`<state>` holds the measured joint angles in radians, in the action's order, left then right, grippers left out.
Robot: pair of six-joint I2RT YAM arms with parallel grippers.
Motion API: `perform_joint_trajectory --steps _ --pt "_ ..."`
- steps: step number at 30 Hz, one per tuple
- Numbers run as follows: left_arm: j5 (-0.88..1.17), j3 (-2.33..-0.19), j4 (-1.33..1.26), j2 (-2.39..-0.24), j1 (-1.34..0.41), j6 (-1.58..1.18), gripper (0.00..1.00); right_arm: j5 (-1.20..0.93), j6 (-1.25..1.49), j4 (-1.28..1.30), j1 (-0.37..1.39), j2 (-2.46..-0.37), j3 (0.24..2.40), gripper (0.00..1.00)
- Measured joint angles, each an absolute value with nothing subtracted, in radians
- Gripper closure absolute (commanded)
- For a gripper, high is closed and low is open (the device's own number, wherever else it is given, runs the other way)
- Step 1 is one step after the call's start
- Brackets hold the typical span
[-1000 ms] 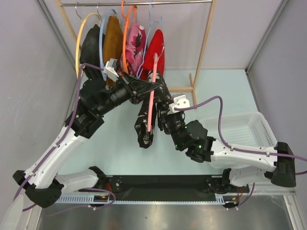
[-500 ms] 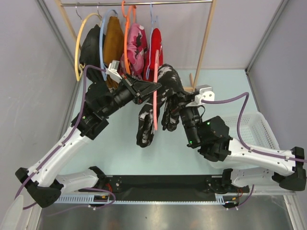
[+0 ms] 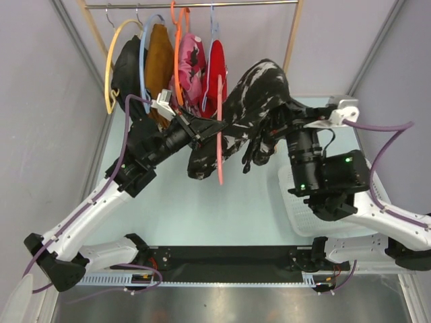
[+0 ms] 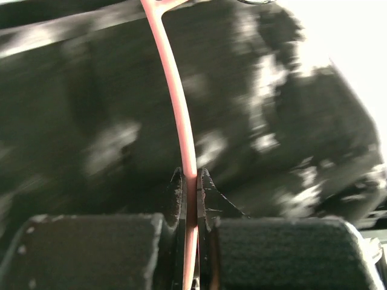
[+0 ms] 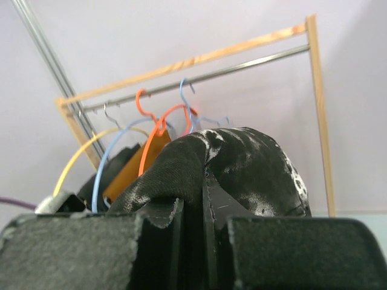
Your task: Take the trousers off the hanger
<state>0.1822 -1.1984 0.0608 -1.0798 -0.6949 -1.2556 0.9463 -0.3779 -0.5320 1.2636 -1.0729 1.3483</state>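
Next, my right gripper lets go of the black trousers over the white basket's rim point(image 3: 292, 182), on the part that faces toward the middle of the table.
The black trousers with white splotches point(image 3: 259, 87) hang in the air, partly draped across the pink hanger point(image 3: 219, 158). My left gripper point(image 3: 214, 124) is shut on the hanger's thin pink rod point(image 4: 181, 121), with the black cloth point(image 4: 272, 121) close behind it; its tips point(image 4: 190, 176) pinch the rod. My right gripper point(image 3: 275, 122) is shut on a fold of the black trousers point(image 5: 254, 169), which bulge over its tips point(image 5: 192, 202). The red trousers point(image 3: 215, 70) hang on the rack behind the left gripper.
A wooden rack point(image 3: 291, 40) with a metal rail stands at the back, carrying a dark garment point(image 3: 128, 64), a mustard-brown garment point(image 3: 158, 57) and a pink floral garment point(image 3: 190, 64) on yellow, blue and orange hangers. A white basket point(image 3: 360, 202) lies under the right arm.
My right gripper has swung up and to the right, pulling the black trousers along the pink hanger. My left gripper has kept hold of the hanger, nearly in place.
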Motion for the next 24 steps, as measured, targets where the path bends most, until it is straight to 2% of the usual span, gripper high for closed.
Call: perform_joint_trajectory --steps 12,19,24 --pt "0.189 -1.166 0.068 -1.090 -0.695 -1.197 1.00 0.984 -0.472 -0.494 1.261 -0.991 1.456 1.00" --pt "0.235 -1.171 0.052 -1.140 -0.694 -1.168 1.00 1.037 -0.331 -0.324 1.258 -0.885 1.352 1.00" --pt "0.241 -1.198 0.070 -1.150 -0.694 -1.148 0.99 1.096 -0.302 -0.231 1.243 -0.917 1.325 1.00"
